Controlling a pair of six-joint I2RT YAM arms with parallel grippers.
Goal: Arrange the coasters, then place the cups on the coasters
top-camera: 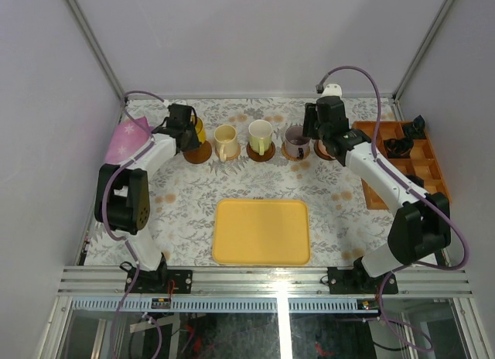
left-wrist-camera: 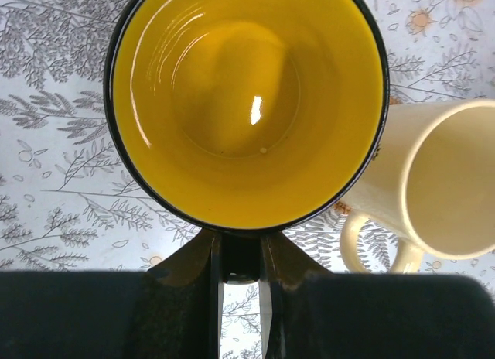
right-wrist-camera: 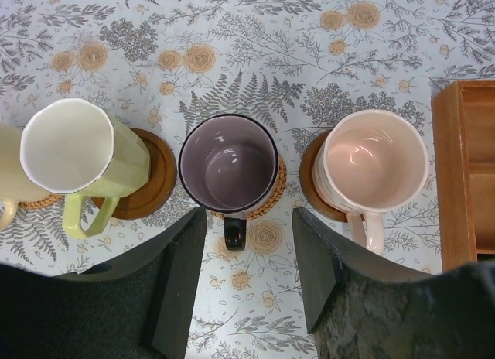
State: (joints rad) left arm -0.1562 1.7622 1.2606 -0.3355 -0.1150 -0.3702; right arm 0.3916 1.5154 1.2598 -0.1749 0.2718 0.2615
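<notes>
My left gripper is going to release the yellow cup on the empty dark coaster (top-camera: 199, 150) next to the cream cup.
My left gripper (left-wrist-camera: 240, 254) is shut on the black handle of the yellow cup (left-wrist-camera: 247, 96), which is at the left end of the row, by a dark coaster (top-camera: 199, 152) but not resting on it; whether it is held up in the air I cannot tell. The cream cup (left-wrist-camera: 433, 181) is just right of it. My right gripper (right-wrist-camera: 249, 251) is open well above the purple-grey cup, holding nothing. That cup (right-wrist-camera: 228, 162) sits on a woven coaster (right-wrist-camera: 272, 198). The pale green cup (right-wrist-camera: 77, 158) and pink cup (right-wrist-camera: 375, 162) sit on dark coasters (right-wrist-camera: 151, 185).
A rectangular yellow tray (top-camera: 261, 231) lies in front of the row, near the arm bases. An orange compartment tray (top-camera: 402, 162) with black objects stands at the right, close to the pink cup. A pink item (top-camera: 124, 141) lies at the table's left edge.
</notes>
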